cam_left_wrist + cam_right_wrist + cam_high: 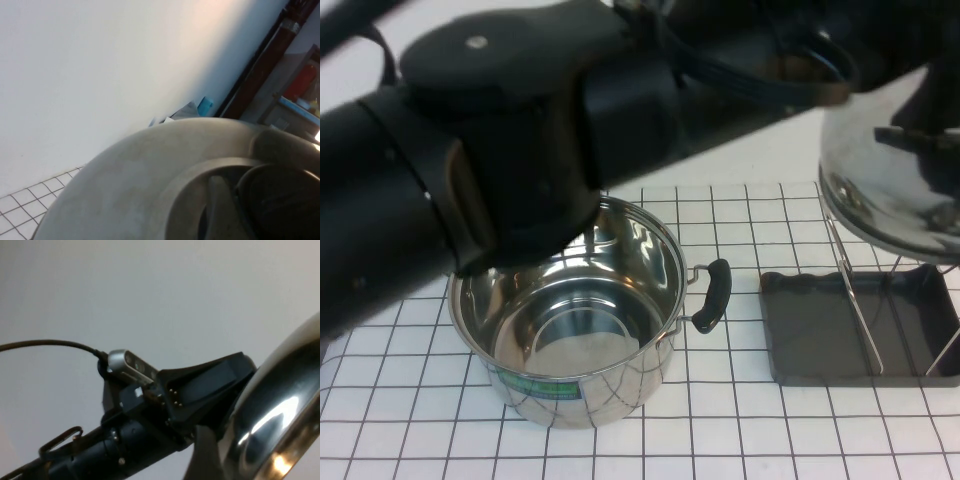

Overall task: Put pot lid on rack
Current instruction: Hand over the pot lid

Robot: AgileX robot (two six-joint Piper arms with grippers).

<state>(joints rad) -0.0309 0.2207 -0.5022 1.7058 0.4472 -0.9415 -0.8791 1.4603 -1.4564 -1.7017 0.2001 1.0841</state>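
The pot lid's rim lies at a slant across my right gripper, so next I open it and take the pot lid's rim squarely [267,467] before my left gripper lets go of the pot lid's knob.
The pot lid [890,185] is shiny and domed and hangs tilted in the air at the right, above the far end of the rack [860,300]. The rack's wire prongs stand in a dark grey tray [810,340]. My left arm reaches across the top of the high view to the lid. In the left wrist view my left gripper [250,210] is shut on the lid's black knob [285,200], with the dome [140,180] filling the lower part of the frame. My right gripper [210,460] is raised close beside the lid's rim [280,425].
The open steel pot [580,320] with black side handles stands at the middle of the checked table, left of the rack. My left arm [470,150] hangs over its far left side.
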